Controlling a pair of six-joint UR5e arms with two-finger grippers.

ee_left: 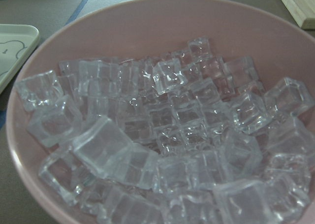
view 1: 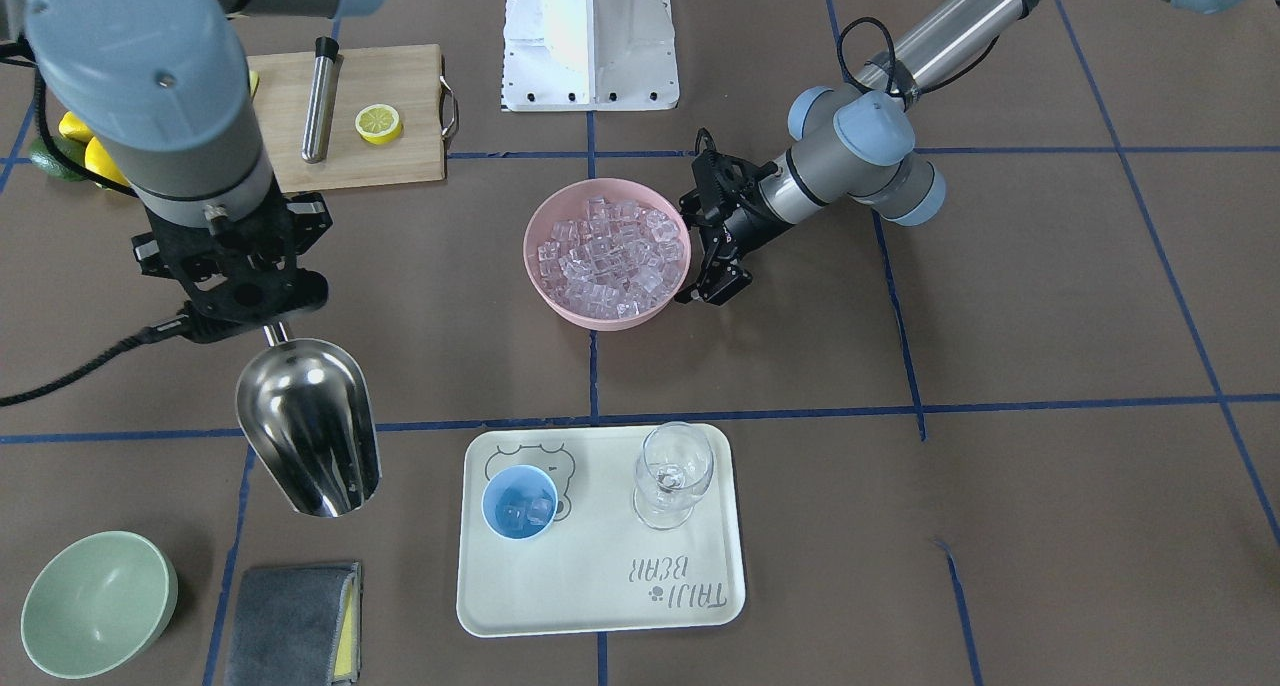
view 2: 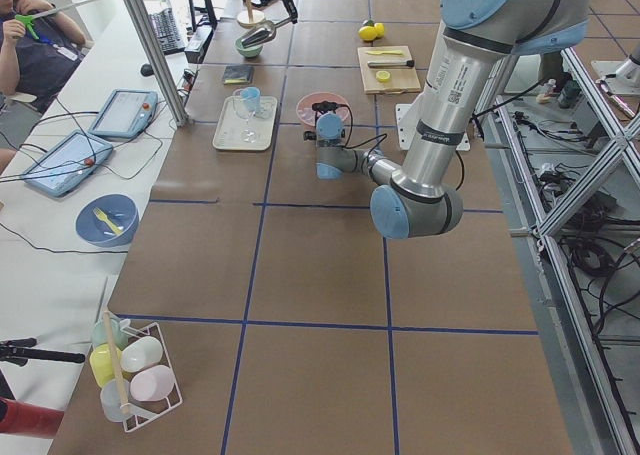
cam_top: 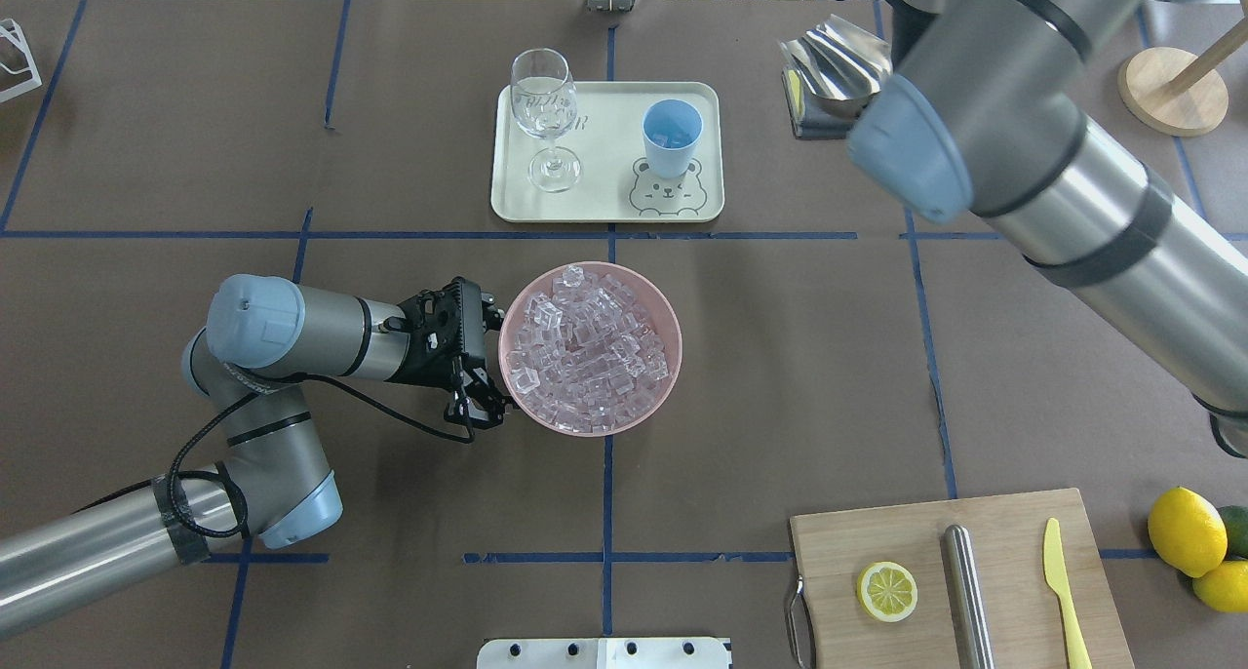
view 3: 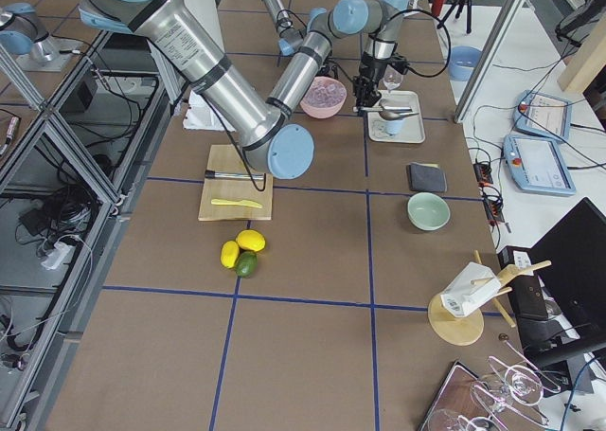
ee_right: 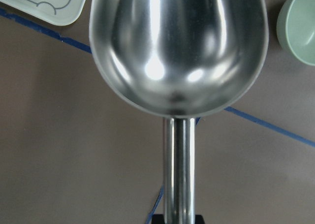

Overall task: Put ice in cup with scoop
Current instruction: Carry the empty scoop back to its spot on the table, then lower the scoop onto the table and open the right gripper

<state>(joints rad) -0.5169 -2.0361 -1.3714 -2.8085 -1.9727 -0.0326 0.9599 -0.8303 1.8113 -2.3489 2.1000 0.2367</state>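
Observation:
My right gripper needs to set the steel scoop down on the bare table (view 1: 232, 295) between the cutting board and the pale green bowl.
My right gripper (view 1: 262, 318) is shut on the rod handle of the steel scoop (view 1: 310, 426). It holds the scoop above the table beside the tray, and the trough (ee_right: 179, 47) is empty. The light-blue cup (view 1: 519, 503) stands on the tray with a few ice cubes (view 1: 525, 513) in it. A pink bowl (view 1: 545, 286) at the table's middle is heaped with ice (view 1: 610, 246). My left gripper (view 1: 700, 246) is open, its fingers spread against the bowl's outer side. The left wrist view looks into the ice (ee_left: 167, 135).
The cream tray (view 1: 600, 606) also holds a clear stemmed glass (view 1: 672, 471). A pale green bowl (view 1: 95, 603) and a grey cloth (view 1: 290, 621) lie near the scoop. A cutting board (view 1: 400, 161) with a lemon half (view 1: 379, 123) and a steel cylinder (view 1: 322, 96) is by the robot's base.

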